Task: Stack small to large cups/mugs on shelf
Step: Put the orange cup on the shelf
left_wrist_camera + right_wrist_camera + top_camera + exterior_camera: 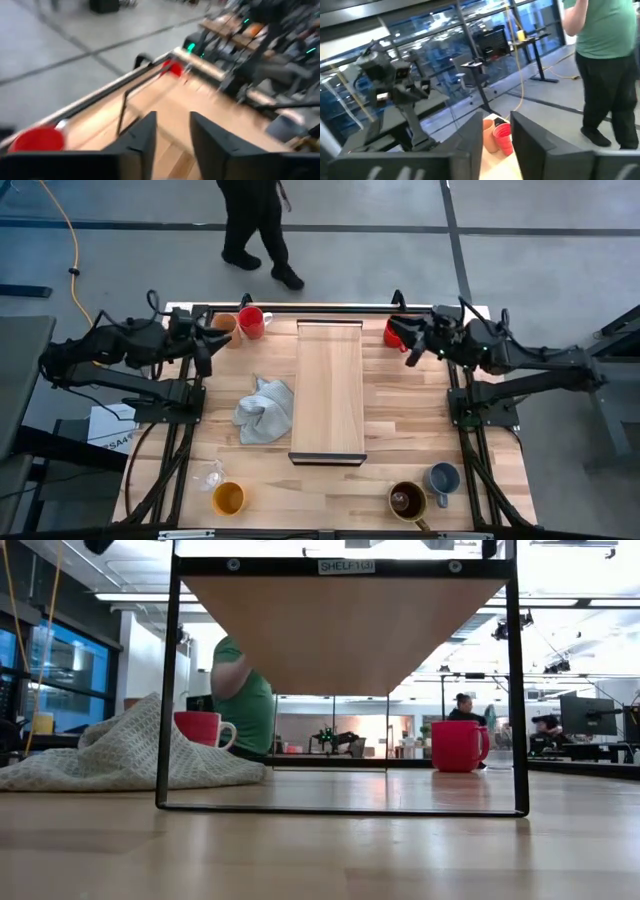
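Next, I move my left gripper to the peach cup beside the red mug and close it on the cup's rim [237, 332], on the side facing the shelf.
The shelf [328, 390], a long light-wood board on a dark frame, stands in the middle of the table. A red mug [250, 321] and a peach cup [224, 325] stand at the far left, and another red mug [394, 333] at the far right. Along the near edge stand an orange cup [228, 499], a clear glass [212, 476], a brown mug [407, 500] and a blue-grey mug [442, 478]. My left gripper [172, 140] is raised beside the far-left cups, open and empty. My right gripper [497, 145] is raised by the far-right red mug, open and empty.
A crumpled grey cloth [265, 410] lies on the table against the shelf's left side. A person [255, 225] in a green shirt walks on the floor beyond the far edge. Bare tabletop [420, 420] lies right of the shelf.
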